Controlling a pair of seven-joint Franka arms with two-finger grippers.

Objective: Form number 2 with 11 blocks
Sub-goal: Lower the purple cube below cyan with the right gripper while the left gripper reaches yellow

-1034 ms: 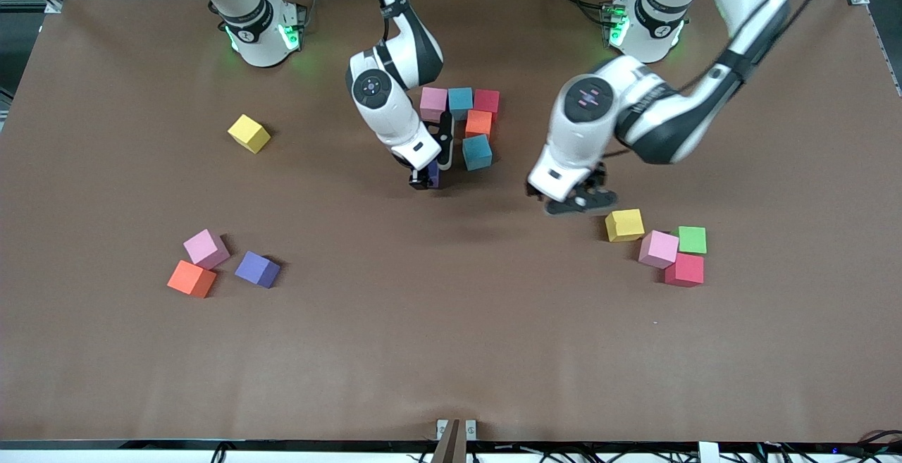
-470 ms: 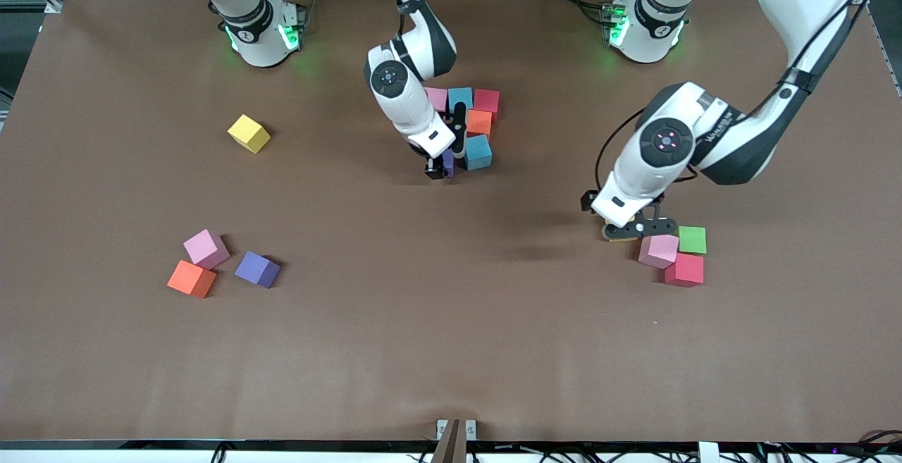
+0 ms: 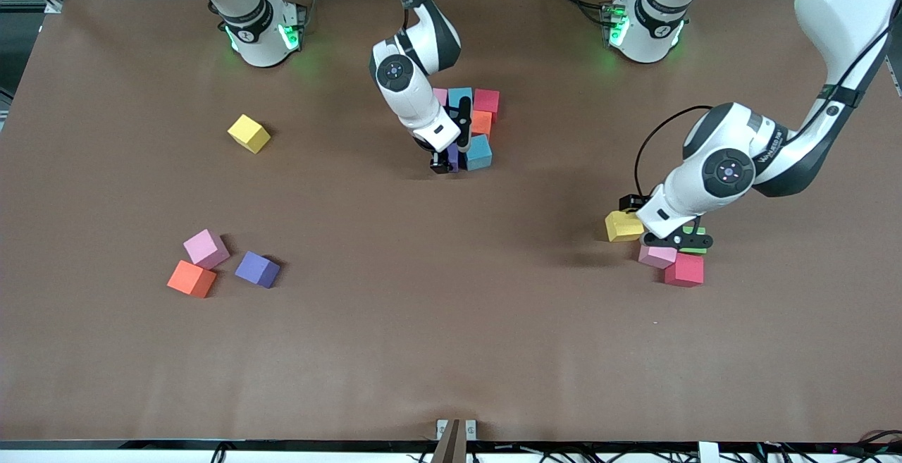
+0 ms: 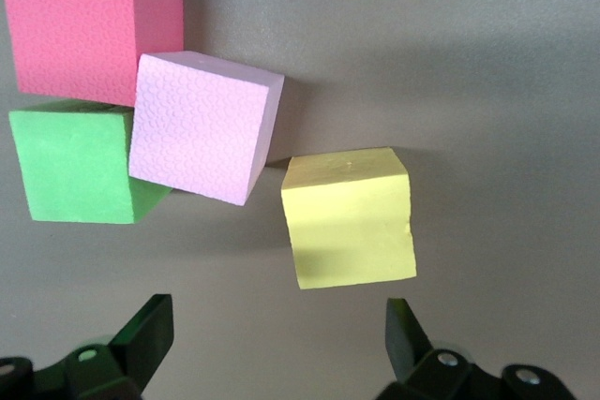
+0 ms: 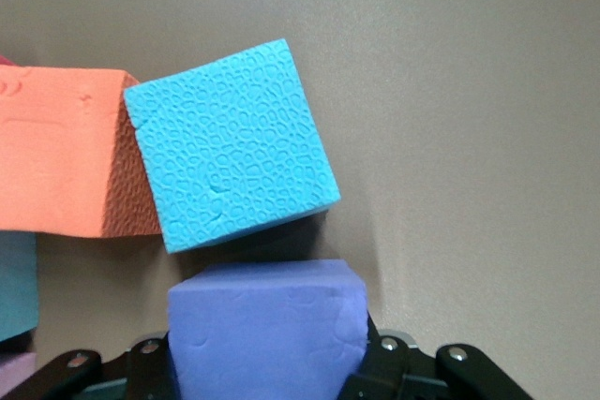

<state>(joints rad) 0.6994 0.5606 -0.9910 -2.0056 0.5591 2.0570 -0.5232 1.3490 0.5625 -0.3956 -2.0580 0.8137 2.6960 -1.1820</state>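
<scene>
Next, I set the purple block down with my right gripper, flush against the group's blue block nearest the front camera (image 3: 460,156) (image 5: 264,295).
My right gripper (image 3: 447,161) is shut on a purple block (image 5: 267,330) and holds it low, right beside the blue block (image 3: 478,152) of the built group. That group also has an orange block (image 3: 481,122), a red block (image 3: 486,101), another blue block (image 3: 460,96) and a pink block (image 3: 440,96), which the arm partly covers. My left gripper (image 4: 277,334) is open with nothing between its fingers. It hangs over a cluster of a yellow block (image 4: 347,217), a pink block (image 4: 202,124) and a red block (image 4: 84,30).
A green cube (image 4: 70,164) touches the pink block in that cluster. Toward the right arm's end lie a lone yellow block (image 3: 248,133) and, nearer the front camera, a pink block (image 3: 206,248), an orange block (image 3: 191,278) and a purple block (image 3: 256,269).
The right gripper has carried the purple block up against the blue block. The left arm has swung toward its own end of the table and come over the yellow, pink and green cluster.
</scene>
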